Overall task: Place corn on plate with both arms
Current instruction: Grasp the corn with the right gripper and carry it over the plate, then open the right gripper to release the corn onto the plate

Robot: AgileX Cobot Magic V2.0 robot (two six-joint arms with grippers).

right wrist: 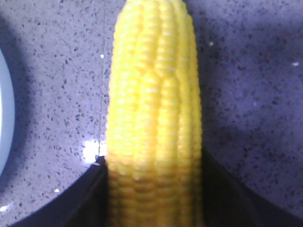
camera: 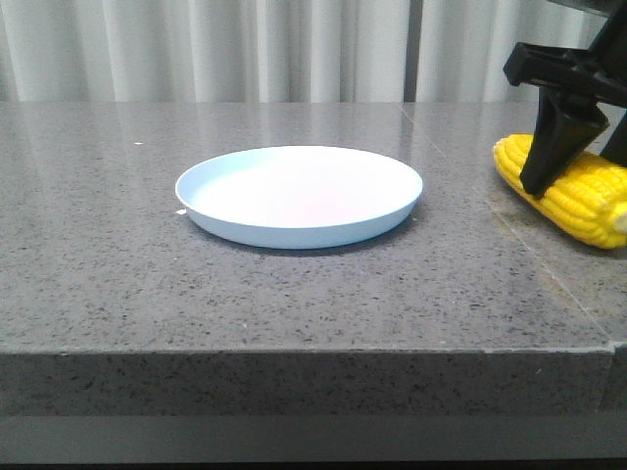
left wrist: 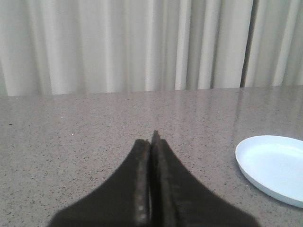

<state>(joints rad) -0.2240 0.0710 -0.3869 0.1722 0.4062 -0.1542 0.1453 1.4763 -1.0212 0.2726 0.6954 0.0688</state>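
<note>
My right gripper has the yellow corn. It will let go of it just off the pale blue plate's middle (camera: 328, 172), toward the table seam.
The yellow corn (camera: 588, 201) lies on the stone table at the far right, its tapered end pointing toward the plate. My right gripper (camera: 549, 178) comes down on its middle, one black finger on each side. In the right wrist view the corn (right wrist: 154, 94) fills the gap of that gripper (right wrist: 152, 163), both fingers pressed against the kernels. The pale blue plate (camera: 294, 235) sits empty at the table's middle, left of the corn and apart from it. My left gripper (left wrist: 151, 138) is shut on nothing above bare table, with the plate (left wrist: 274, 165) off to its side.
The grey speckled table (camera: 118, 274) ends in a front edge close to the camera, and a seam runs through it near the corn. White curtains (camera: 245, 49) hang behind. A sliver of the plate's rim (right wrist: 4, 118) shows beside the corn in the right wrist view.
</note>
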